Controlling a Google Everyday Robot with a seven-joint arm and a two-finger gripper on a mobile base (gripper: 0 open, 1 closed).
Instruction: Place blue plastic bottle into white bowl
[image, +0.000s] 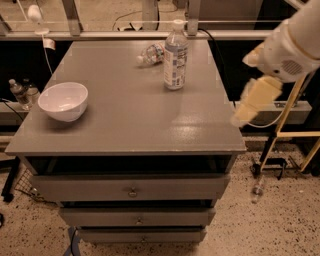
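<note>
I will close my gripper on the upper half (176, 48) of the blue plastic bottle, below its white cap.
The blue plastic bottle (176, 55) stands upright at the back right of the grey cabinet top (135, 125), white cap on. The white bowl (63, 101) sits upright near the left edge, well apart from the bottle. My arm (292, 42) comes in from the upper right. My gripper (252, 102) is a blurred cream shape hanging just past the cabinet's right edge, to the right of the bottle and lower in the picture, touching nothing.
A small squashed clear bottle (151, 53) lies behind the blue bottle's left side. The cabinet has several drawers (131, 190) in front. Bottles (22, 92) stand off to the left. A yellow stand (287, 125) and a floor bottle (257, 189) are at the right.
</note>
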